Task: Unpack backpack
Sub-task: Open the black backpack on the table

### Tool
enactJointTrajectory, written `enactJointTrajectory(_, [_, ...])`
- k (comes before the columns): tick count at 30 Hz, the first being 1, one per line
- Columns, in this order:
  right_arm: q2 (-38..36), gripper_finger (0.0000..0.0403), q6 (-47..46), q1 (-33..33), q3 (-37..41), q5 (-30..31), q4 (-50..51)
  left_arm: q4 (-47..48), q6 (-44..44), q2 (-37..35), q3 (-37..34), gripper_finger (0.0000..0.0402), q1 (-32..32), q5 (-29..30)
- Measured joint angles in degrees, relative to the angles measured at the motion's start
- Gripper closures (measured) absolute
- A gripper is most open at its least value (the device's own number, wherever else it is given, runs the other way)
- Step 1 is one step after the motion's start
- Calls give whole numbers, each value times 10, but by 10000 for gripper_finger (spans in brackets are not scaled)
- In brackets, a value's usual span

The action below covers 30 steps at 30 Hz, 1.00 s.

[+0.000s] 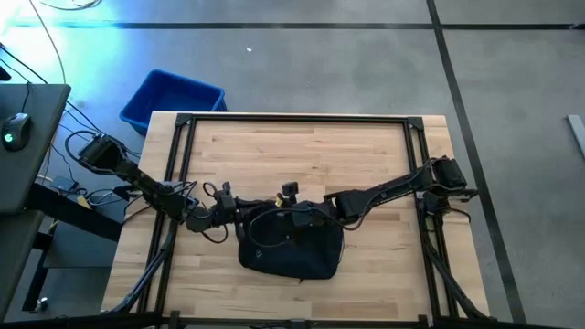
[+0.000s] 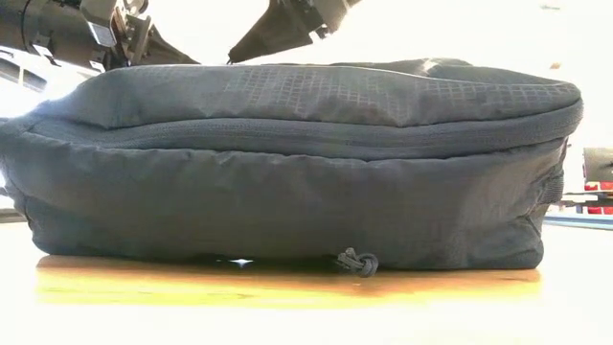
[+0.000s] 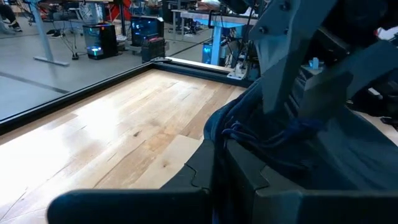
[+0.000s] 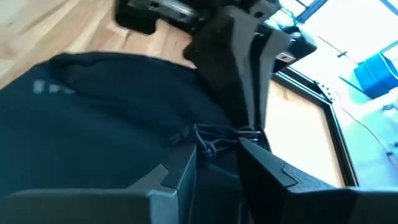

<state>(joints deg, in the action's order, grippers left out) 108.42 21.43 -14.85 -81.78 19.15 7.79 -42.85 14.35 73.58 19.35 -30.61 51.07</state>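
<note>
The zipper cord's knot is just past my right gripper's parted fingertips, so it should open, reach further and close by the cord's end (image 4: 250,133) beside my left gripper.
The dark navy backpack (image 1: 292,251) lies flat on its back at the table's near middle and fills the low view (image 2: 287,172). A knotted zipper cord (image 2: 356,261) hangs at its near bottom edge. My left gripper (image 1: 245,217) reaches in from the left over the bag's far top edge. My right gripper (image 1: 315,215) comes from the right to the same edge. Their fingertips meet around a thin zipper cord (image 4: 217,132). The left looks shut on the bag, the right part open. My left gripper (image 3: 219,168) pinches a raised fold of the fabric (image 3: 216,127) at the bag's far top edge, beside one end of the zipper cord (image 3: 233,132). Its fingers (image 4: 245,93) slant down from the table's left. The bag stays on the table. My right gripper (image 4: 217,162) is part open at the knotted end of the cord (image 4: 205,146), with a small gap left between its fingertips. It comes slanting down from the table's right, opposite the left gripper. The cord runs roughly straight between the two.
A rigid bright-blue bin (image 1: 174,99) stands on the floor past the table's far left corner. Bare wood (image 1: 302,151) lies beyond the bag, inside the black frame (image 1: 292,117). A desk with a mouse (image 1: 14,128) sits at the left.
</note>
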Motion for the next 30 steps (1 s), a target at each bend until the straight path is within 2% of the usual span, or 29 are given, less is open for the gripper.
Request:
enactJointTrajectory(7, [25,286,19,-6,0,-1,-21,0,0,0,1,401,0,0])
enactJointTrajectory(11, [55,287,45,-14,0,41,-53,0,1,0,1,401,0,1])
enactJointTrajectory(13, [65,292,46,-19,0,84,-64,1,2,0,1,401,0,1])
enactJointTrajectory(18, [67,326,43,-31,0,164,-64,2,3,0,1,401,0,3])
enactJointTrajectory(21, [67,373,41,-36,0,182,-64,3,4,0,1,401,0,3])
enactJointTrajectory(23, [67,395,40,-41,0,224,-64,7,4,0,1,401,0,4])
enactJointTrajectory(26, [66,400,24,-52,-9,311,-51,18,5,0,1,401,0,5])
enactJointTrajectory(30, [44,403,-32,-53,-28,309,-5,28,5,0,1,401,-2,3])
